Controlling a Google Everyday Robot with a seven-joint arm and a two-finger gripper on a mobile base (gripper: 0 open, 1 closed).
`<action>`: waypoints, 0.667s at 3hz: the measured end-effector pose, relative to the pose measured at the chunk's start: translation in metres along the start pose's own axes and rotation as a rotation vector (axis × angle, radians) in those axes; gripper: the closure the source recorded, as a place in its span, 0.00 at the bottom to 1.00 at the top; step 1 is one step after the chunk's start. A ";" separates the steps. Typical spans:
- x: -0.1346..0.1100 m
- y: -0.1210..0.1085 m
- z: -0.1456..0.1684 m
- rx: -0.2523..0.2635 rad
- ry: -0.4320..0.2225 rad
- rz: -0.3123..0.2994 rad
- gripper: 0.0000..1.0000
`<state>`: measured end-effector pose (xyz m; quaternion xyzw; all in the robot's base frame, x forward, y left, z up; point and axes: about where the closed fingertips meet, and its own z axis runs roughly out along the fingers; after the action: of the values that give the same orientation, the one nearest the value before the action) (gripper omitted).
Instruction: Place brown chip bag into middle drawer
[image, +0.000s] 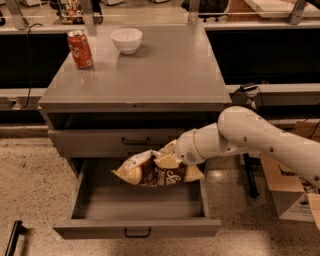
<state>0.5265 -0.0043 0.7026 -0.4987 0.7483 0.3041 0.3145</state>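
Observation:
My gripper is going to let go of the brown chip bag around the center of the open middle drawer's grey bottom (156, 185).
The brown chip bag (156, 171) is dark brown with pale tan ends and hangs lengthwise over the open middle drawer (137, 229), near its back. The drawer is pulled out, grey, with a small black handle on its front. My gripper (169, 156) comes in from the right on a white arm and is shut on the bag's top edge, holding it above the drawer's floor. The bag's left end droops toward the drawer's back left.
The upper handled drawer (115, 141) is closed just behind the bag. On the cabinet top (165, 75) stand a red soda can (80, 49) and a white bowl (126, 40). Cardboard boxes (290, 195) sit on the floor to the right.

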 end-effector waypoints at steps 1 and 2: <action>0.045 -0.025 0.019 0.051 0.002 0.088 1.00; 0.074 -0.041 0.035 0.086 0.007 0.133 1.00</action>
<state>0.5485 -0.0320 0.6176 -0.4352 0.7932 0.2902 0.3119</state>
